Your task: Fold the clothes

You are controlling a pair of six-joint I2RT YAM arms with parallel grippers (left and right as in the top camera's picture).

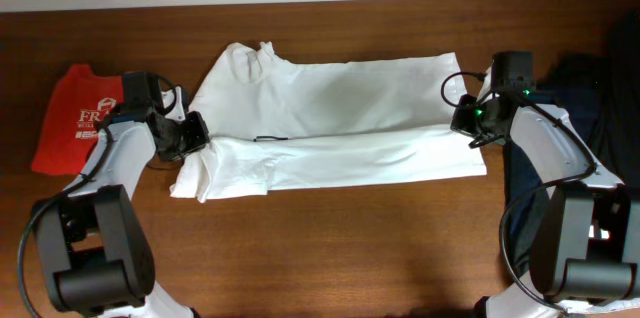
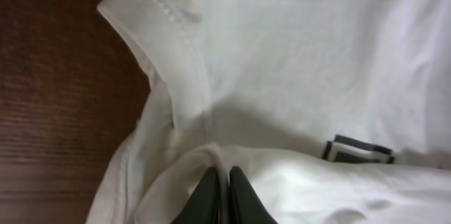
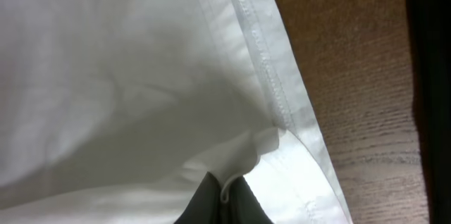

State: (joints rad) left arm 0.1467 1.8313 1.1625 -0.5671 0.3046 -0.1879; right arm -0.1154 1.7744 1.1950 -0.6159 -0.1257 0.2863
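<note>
The sleeve sticks out over the T-shirt's near edge, so my left gripper should fold the sleeve onto the white T-shirt before my right gripper takes the T-shirt's near hem corner [image 1: 477,167].
A large white T-shirt [image 1: 340,108] lies across the table, its near long edge folded over in a band [image 1: 350,163]. My left gripper [image 1: 192,135] is shut on the folded edge at the shirt's left end, beside a sleeve [image 2: 162,34]. A small dark print [image 2: 356,150] shows just beyond the fold. My right gripper [image 1: 468,118] is shut on the folded edge at the shirt's right end, by the stitched hem [image 3: 264,62]. In the wrist views cloth is pinched between the left fingers [image 2: 222,196] and the right fingers [image 3: 225,199].
A red T-shirt with white lettering [image 1: 75,118] lies at the far left. Dark clothing [image 1: 600,108] is piled at the far right. The table is brown wood [image 1: 330,248].
</note>
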